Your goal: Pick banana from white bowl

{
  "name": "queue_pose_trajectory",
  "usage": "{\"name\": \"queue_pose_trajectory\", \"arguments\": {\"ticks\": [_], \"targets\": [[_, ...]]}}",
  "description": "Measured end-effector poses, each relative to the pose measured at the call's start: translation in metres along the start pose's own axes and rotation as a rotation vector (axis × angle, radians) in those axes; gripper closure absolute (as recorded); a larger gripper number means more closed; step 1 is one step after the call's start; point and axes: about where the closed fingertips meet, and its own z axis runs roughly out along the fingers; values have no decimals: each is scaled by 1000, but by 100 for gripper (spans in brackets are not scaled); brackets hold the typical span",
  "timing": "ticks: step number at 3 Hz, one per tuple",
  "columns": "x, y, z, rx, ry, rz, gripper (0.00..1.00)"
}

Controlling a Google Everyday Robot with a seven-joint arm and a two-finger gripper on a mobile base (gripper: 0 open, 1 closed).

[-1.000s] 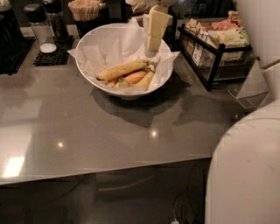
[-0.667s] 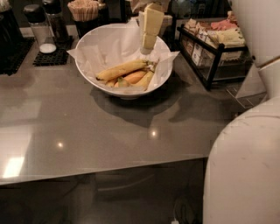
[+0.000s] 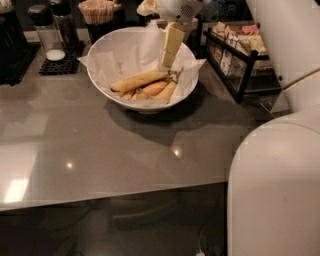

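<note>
The long yellow banana lies across the white bowl. Next, my gripper closes on its stem-side half [image 3: 151, 76], just past the banana's middle.
The white bowl [image 3: 107, 95], lined with crinkled white paper, stands at the back of the grey table [image 3: 100, 150]. A long yellow banana [image 3: 140, 81] lies across its middle, with other bananas [image 3: 159, 90] beside it toward the right. My gripper [image 3: 166, 62] hangs down from the top of the view into the bowl's right half. Its cream tip is just above the right ends of the bananas and close to the banana's stem end. I cannot tell whether it touches them.
A black wire rack [image 3: 240, 60] of packets stands right of the bowl. Shakers [image 3: 45, 30] on a black mat [image 3: 57, 65] and a cup of stirrers [image 3: 97, 12] stand behind on the left. My white body [image 3: 275, 190] fills the lower right.
My gripper has shifted a little to the left over the bowl. The bananas and the bowl have not moved.
</note>
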Motion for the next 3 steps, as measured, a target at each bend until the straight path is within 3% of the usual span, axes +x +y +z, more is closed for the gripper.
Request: {"name": "queue_pose_trajectory", "arguments": {"ticks": [1, 3], "targets": [[0, -16, 35, -43, -73, -36, 0], [5, -24, 38, -1, -84, -24, 0]]}}
